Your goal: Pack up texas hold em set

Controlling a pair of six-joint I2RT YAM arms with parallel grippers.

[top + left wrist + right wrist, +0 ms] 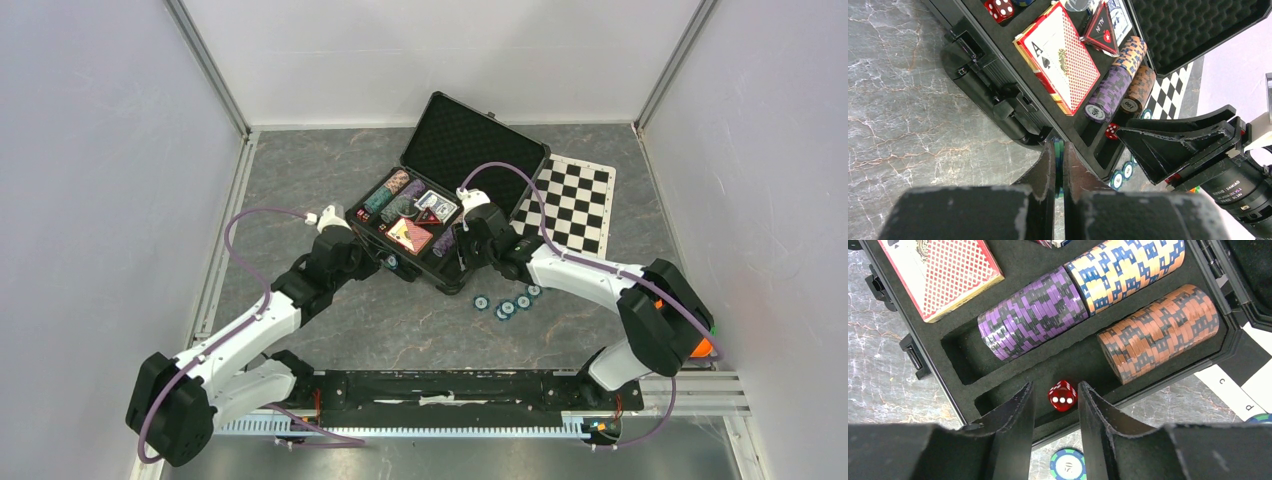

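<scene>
My left gripper is going to release the teal chips in the case, against the near end of the purple row [441, 250] [1089, 124].
The black foam-lined case [465, 130] lies open mid-table. In it are a red card deck [1060, 55], a row of purple chips [1033, 320], a row of brown chips [1160, 330] and an orange-and-blue row [1125, 270]. My left gripper [1059, 150] hovers at the case's near-left edge, shut on teal chips [1060, 156] held edge-on. My right gripper [1055, 387] stands open over the front slot. A red die [1062, 395] lies on the foam between its fingertips. Another red die [999, 8] sits farther left in the case.
Several loose teal chips [505, 303] lie on the table just in front of the case, one under my right gripper [1068, 465]. The chequered mat [575, 200] lies to the right of the case. An orange piece [702, 347] sits by the right wall. The two grippers are close together.
</scene>
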